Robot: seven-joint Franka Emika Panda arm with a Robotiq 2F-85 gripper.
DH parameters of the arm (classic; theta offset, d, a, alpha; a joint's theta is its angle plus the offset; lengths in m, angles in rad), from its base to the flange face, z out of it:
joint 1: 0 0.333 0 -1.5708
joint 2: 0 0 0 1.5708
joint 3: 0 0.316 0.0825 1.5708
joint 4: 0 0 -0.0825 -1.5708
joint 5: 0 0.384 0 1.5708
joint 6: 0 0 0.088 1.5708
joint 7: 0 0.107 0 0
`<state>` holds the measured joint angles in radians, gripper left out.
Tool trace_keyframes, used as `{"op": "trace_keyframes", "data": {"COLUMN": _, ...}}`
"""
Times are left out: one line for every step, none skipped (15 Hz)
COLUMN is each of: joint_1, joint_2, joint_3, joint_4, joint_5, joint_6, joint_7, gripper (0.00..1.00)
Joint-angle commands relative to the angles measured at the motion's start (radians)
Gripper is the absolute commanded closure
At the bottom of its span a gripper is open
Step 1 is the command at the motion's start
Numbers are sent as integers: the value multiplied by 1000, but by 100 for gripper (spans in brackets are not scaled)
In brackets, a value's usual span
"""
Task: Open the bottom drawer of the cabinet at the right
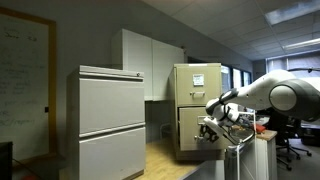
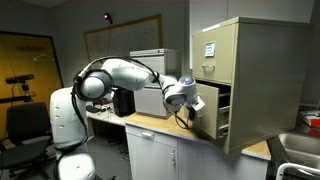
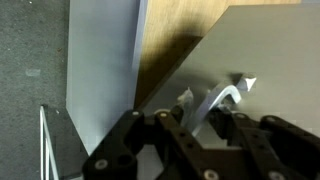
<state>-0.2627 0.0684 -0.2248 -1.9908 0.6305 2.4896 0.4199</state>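
Observation:
Next, my gripper releases the bottom drawer, now pulled partway out, once it is farther out past the front edge of the wooden counter (image 1: 214, 141), well clear of the front of the tan cabinet.
The tall tan cabinet (image 1: 197, 80) stands on a wooden counter and shows in both exterior views (image 2: 250, 50), with paper labels on its top drawer. Its bottom drawer (image 2: 208, 126) is pulled partway out, and a dark gap shows behind its front. It is also seen in an exterior view (image 1: 190, 128). My gripper (image 2: 193, 104) is at the drawer front (image 3: 265, 60). In the wrist view its black fingers (image 3: 202, 112) sit on either side of the curved metal handle (image 3: 228, 98), shut on it.
A wide pale grey cabinet (image 1: 110, 120) stands beside the tan one. White wall cupboards (image 1: 150, 60) hang behind. The wooden counter (image 2: 150, 124) runs under the arm. A sink (image 2: 300, 150) is at the near corner. An office chair (image 2: 25, 122) stands by the robot base.

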Motion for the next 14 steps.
{"op": "trace_keyframes", "data": {"joint_1": 26, "joint_2": -174, "joint_3": 15, "joint_4": -233, "joint_5": 1, "joint_6": -42, "joint_7": -104, "gripper": 94}}
{"op": "trace_keyframes", "data": {"joint_1": 30, "joint_2": -205, "joint_3": 14, "joint_4": -271, "joint_5": -1, "joint_6": -39, "joint_7": -108, "gripper": 94}}
{"op": "trace_keyframes", "data": {"joint_1": 32, "joint_2": -238, "joint_3": 11, "joint_4": -308, "joint_5": -2, "joint_6": -40, "joint_7": -111, "gripper": 94}}
{"op": "trace_keyframes", "data": {"joint_1": 35, "joint_2": -270, "joint_3": 10, "joint_4": -345, "joint_5": -5, "joint_6": -38, "joint_7": -115, "gripper": 94}}
{"op": "trace_keyframes", "data": {"joint_1": 36, "joint_2": -306, "joint_3": 10, "joint_4": -381, "joint_5": -11, "joint_6": -40, "joint_7": -115, "gripper": 94}}
{"op": "trace_keyframes", "data": {"joint_1": 39, "joint_2": -340, "joint_3": 11, "joint_4": -418, "joint_5": -15, "joint_6": -38, "joint_7": -117, "gripper": 94}}
{"op": "trace_keyframes", "data": {"joint_1": 41, "joint_2": -375, "joint_3": 13, "joint_4": -455, "joint_5": -19, "joint_6": -35, "joint_7": -119, "gripper": 94}}
{"op": "trace_keyframes", "data": {"joint_1": 44, "joint_2": -409, "joint_3": 16, "joint_4": -492, "joint_5": -22, "joint_6": -32, "joint_7": -122, "gripper": 94}}
{"op": "trace_keyframes", "data": {"joint_1": 47, "joint_2": -445, "joint_3": 21, "joint_4": -528, "joint_5": -25, "joint_6": -27, "joint_7": -123, "gripper": 94}}
{"op": "trace_keyframes", "data": {"joint_1": 48, "joint_2": -480, "joint_3": 25, "joint_4": -564, "joint_5": -26, "joint_6": -24, "joint_7": -125, "gripper": 94}}
{"op": "trace_keyframes", "data": {"joint_1": 51, "joint_2": -516, "joint_3": 30, "joint_4": -601, "joint_5": -26, "joint_6": -20, "joint_7": -126, "gripper": 94}}
{"op": "trace_keyframes", "data": {"joint_1": 54, "joint_2": -553, "joint_3": 35, "joint_4": -637, "joint_5": -24, "joint_6": -18, "joint_7": -127, "gripper": 94}}
{"op": "trace_keyframes", "data": {"joint_1": 56, "joint_2": -589, "joint_3": 42, "joint_4": -672, "joint_5": -22, "joint_6": -18, "joint_7": -124, "gripper": 51}}
{"op": "trace_keyframes", "data": {"joint_1": 55, "joint_2": -625, "joint_3": 52, "joint_4": -706, "joint_5": -29, "joint_6": -18, "joint_7": -116, "gripper": 50}}
